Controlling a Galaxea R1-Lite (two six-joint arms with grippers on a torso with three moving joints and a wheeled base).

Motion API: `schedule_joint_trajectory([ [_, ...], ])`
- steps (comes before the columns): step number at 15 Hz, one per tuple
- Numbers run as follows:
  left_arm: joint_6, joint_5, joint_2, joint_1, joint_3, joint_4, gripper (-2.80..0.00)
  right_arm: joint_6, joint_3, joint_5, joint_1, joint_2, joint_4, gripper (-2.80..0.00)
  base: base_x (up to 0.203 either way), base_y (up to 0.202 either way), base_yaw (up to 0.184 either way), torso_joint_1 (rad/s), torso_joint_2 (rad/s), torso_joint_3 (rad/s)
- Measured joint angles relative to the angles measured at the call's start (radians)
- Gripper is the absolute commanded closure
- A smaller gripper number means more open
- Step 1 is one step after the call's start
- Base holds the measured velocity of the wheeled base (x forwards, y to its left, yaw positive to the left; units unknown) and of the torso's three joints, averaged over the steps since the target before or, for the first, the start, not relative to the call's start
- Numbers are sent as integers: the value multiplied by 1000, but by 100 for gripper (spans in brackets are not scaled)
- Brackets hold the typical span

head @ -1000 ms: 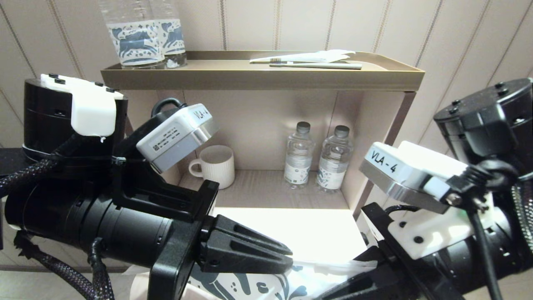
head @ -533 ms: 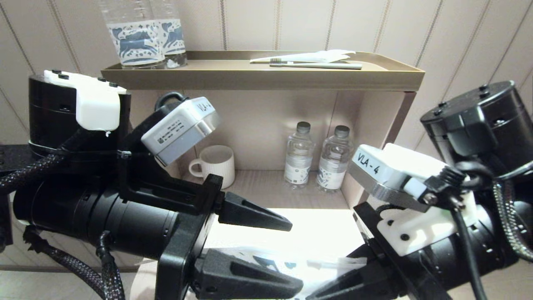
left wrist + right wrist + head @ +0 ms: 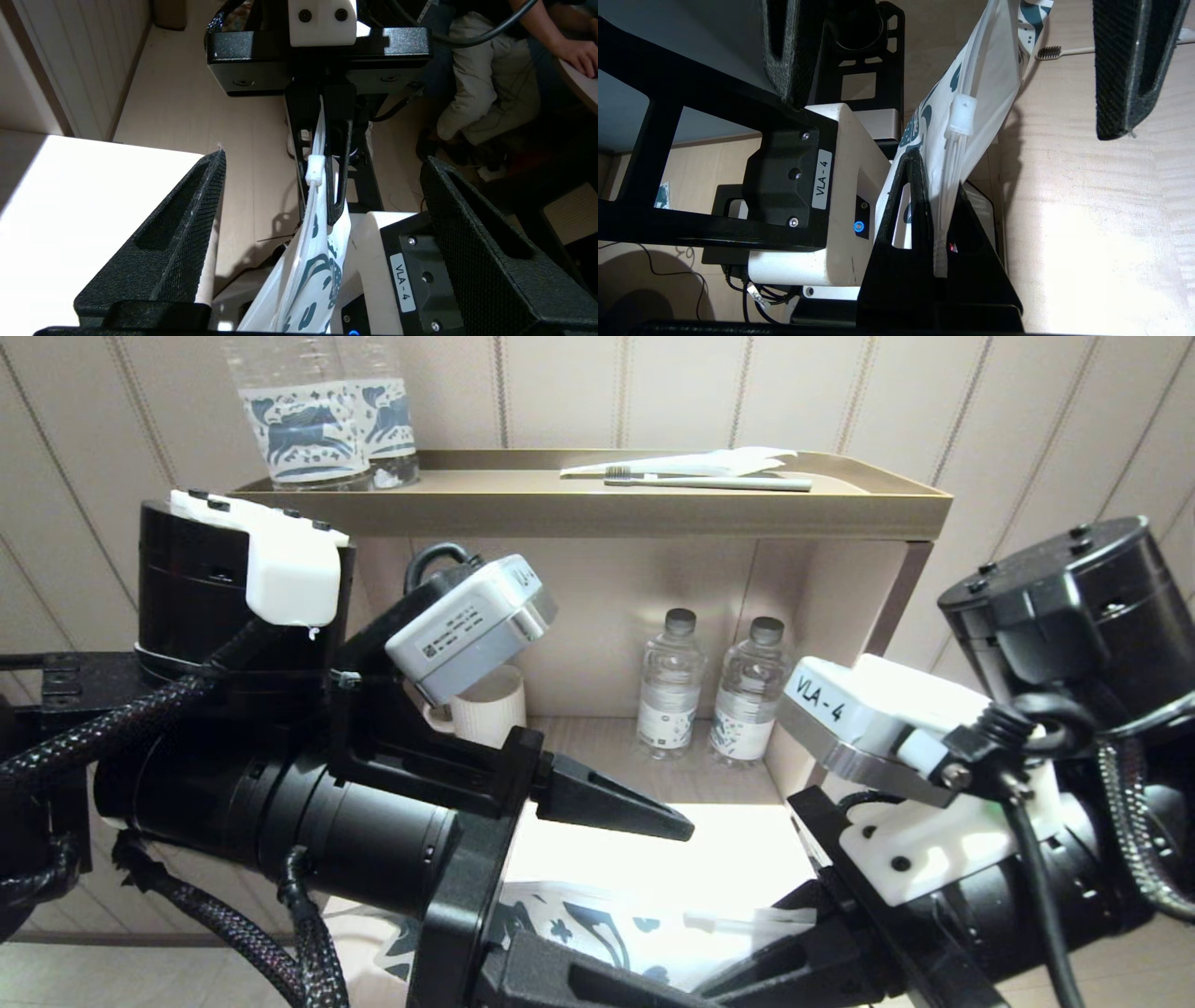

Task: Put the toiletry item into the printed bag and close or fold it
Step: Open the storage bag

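Observation:
The slider is next to the right gripper's hold on the bag's zip edge, so the left gripper needs to pinch the slider [image 3: 315, 170] and pull it to the far end of the zip.
The printed bag [image 3: 597, 933], white with dark blue-teal motifs, hangs by its zip edge from my right gripper [image 3: 936, 172], which is shut on that edge just behind the white slider [image 3: 961, 115]. My left gripper [image 3: 322, 161] is open wide, with one finger on each side of the bag [image 3: 308, 284] and neither touching it. A slim white toothbrush [image 3: 1048, 52] with a dark bristle head lies on the counter beside the bag, outside it. Its handle runs behind a left finger [image 3: 1125, 70]. The small white tube is partly in view at the right edge of the right wrist view, behind a left finger.
Behind the pale counter [image 3: 709, 859] stands a shelf unit. Its top tray [image 3: 588, 509] carries two horse-label bottles [image 3: 317, 420] and a greyish-green toothbrush with wrapper [image 3: 709, 476]. The cubby holds a white mug [image 3: 490, 709] and two small bottles [image 3: 709, 686]. A seated person [image 3: 486, 84] is nearby.
My left gripper, shut at the bag a second ago, has opened and moved right and forward. The bag now hangs from the right gripper alone, which has shifted slightly left.

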Motion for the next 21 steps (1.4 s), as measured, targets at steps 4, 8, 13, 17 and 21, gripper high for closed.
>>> schedule_joint_trajectory([
  [4, 0, 40, 5, -12, 9, 0, -280, 3, 0, 0, -2, 0, 0, 0, 0, 0, 0, 0, 0, 0],
  [8, -1, 86, 9, -26, 4, -2, 0, 3, 0, -1, -4, 0, 0, 0, 0, 0, 0, 0, 0, 0],
  [13, -2, 110, 18, -41, -4, -1, 0, 2, 5, -3, -5, 0, 0, 0, 0, 0, 0, 0, 0, 0],
  [17, -2, 107, 20, -43, -3, -1, 0, 1, 10, -2, -5, 0, 0, 0, 0, 0, 0, 0, 0, 0],
  [21, -1, 105, 18, -43, 4, -1, 0, -3, 18, -5, -6, -8, 0, 0, 0, 0, 0, 0, 0, 0],
])
